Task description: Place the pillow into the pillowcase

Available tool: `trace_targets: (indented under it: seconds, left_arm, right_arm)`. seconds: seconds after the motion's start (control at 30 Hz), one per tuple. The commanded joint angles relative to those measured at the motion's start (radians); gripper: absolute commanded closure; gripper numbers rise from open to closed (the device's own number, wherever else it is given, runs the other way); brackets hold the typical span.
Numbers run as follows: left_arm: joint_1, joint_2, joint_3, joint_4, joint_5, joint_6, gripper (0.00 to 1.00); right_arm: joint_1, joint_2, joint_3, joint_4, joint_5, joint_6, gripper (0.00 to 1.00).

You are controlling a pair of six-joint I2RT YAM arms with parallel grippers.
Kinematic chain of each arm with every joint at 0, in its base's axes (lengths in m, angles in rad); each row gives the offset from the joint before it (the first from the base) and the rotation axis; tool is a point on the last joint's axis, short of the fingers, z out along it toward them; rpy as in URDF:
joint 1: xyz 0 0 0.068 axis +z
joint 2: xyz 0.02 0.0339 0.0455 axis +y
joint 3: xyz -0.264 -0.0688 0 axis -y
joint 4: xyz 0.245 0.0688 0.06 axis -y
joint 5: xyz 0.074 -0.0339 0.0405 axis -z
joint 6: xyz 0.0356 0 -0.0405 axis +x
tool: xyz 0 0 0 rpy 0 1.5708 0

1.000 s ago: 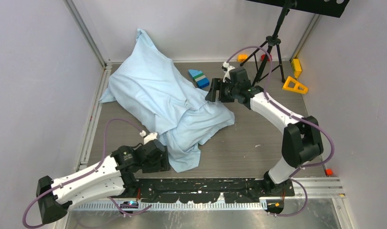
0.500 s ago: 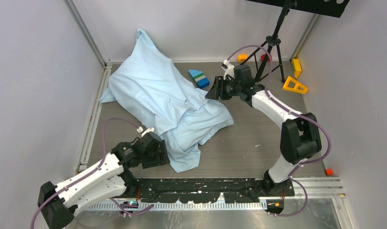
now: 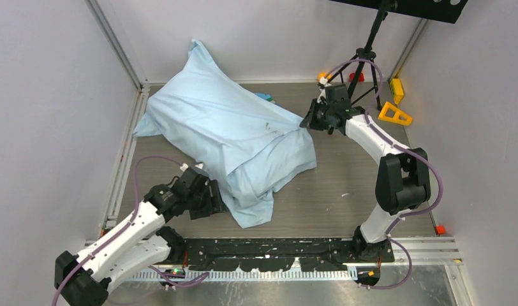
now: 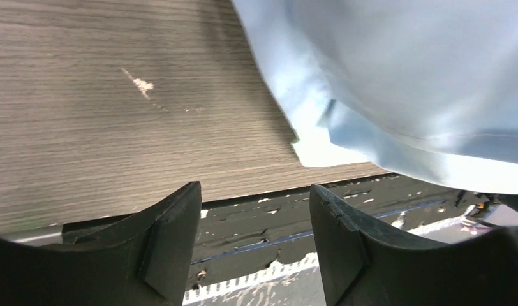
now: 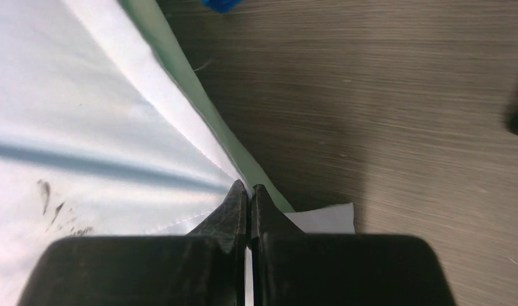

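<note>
My right gripper will let go of the pillowcase's edge on the table [image 3: 333,125] [image 5: 492,201] next to the nearest foot of the camera tripod.
The light-blue pillowcase [image 3: 231,134] lies wrinkled across the left half of the table, draped over a plump bulk. The pillow itself is not in view. My right gripper [image 3: 305,121] is shut on the pillowcase's right edge and holds it stretched out to the right. In the right wrist view the gripper [image 5: 249,188] pinches where the pale-blue face [image 5: 103,127] and the mint-green face [image 5: 199,108] meet. My left gripper [image 3: 218,203] stands open just left of the cloth's near corner. In the left wrist view, the left gripper [image 4: 255,191] holds nothing and the pillowcase [image 4: 397,76] hangs above and to the right.
A blue-green toy block [image 3: 266,97] peeks out behind the cloth. A yellow triangle [image 3: 395,113], a yellow block [image 3: 397,89] and a camera tripod [image 3: 365,64] stand at the back right. Walls close in on both sides. The black mounting rail [image 3: 275,248] runs along the near edge.
My right gripper closed on the pillowcase's right edge and drew it back and right, over most of the toy blocks. My left arm edged forward along the cloth's near corner.
</note>
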Motion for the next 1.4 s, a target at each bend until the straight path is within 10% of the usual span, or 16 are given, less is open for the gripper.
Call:
trace_targets:
  seconds: [0.0, 0.83, 1.0, 1.13, 1.37]
  left_arm:
    - [0.033, 0.013, -0.019, 0.161, 0.103, 0.012, 0.36]
    - [-0.07, 0.163, -0.389, 1.216, 0.154, -0.353, 0.45]
    - [-0.108, 0.232, -0.397, 1.323, 0.135, -0.39, 0.67]
    - [-0.111, 0.077, -0.274, 0.961, 0.133, -0.361, 1.0]
    - [-0.041, -0.148, 0.347, -0.182, -0.105, -0.017, 1.0]
  right_arm:
    - [-0.028, 0.019, 0.009, -0.088, 0.208, 0.022, 1.0]
    - [-0.069, 0.081, -0.002, -0.104, 0.203, 0.072, 1.0]
    - [-0.07, 0.077, 0.009, -0.104, 0.204, 0.081, 1.0]
    - [-0.077, 0.068, 0.07, -0.164, 0.262, 0.082, 1.0]
    - [-0.159, 0.085, 0.337, -0.357, 0.481, 0.087, 1.0]
